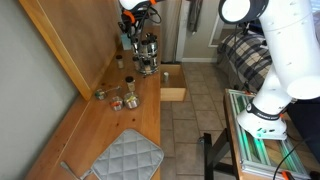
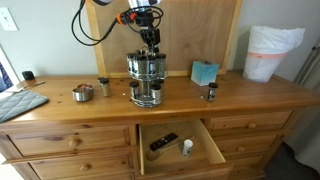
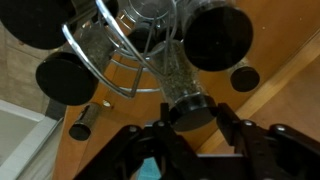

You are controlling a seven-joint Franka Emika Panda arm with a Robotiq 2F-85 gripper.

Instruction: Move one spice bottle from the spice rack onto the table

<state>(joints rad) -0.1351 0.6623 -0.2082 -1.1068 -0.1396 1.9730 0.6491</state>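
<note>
Next, my gripper lets go of the spice bottle on the wooden table (image 1: 115,83) between the metal cup and the spice rack.
The spice rack (image 1: 148,55) (image 2: 147,80) stands on the wooden table (image 1: 100,130) (image 2: 240,95), with its tiers full of small glass jars. My gripper (image 1: 140,22) (image 2: 150,38) reaches down onto the rack's top tier. In the wrist view the gripper (image 3: 195,125) has its two fingers pressed on either side of the dark cap of one spice bottle (image 3: 178,80). This bottle leans out from the rack's wire frame (image 3: 105,62). Other dark-capped jars (image 3: 225,35) (image 3: 65,80) sit around it in the rack.
Loose jars (image 1: 131,100) (image 2: 104,87) (image 2: 209,92) and a metal cup (image 2: 82,92) stand on the table. A drawer (image 2: 180,145) (image 1: 172,83) hangs open below the rack. A grey quilted mat (image 1: 125,158) lies at one end, and a teal object (image 2: 205,72) and a white bin (image 2: 272,52) at the other.
</note>
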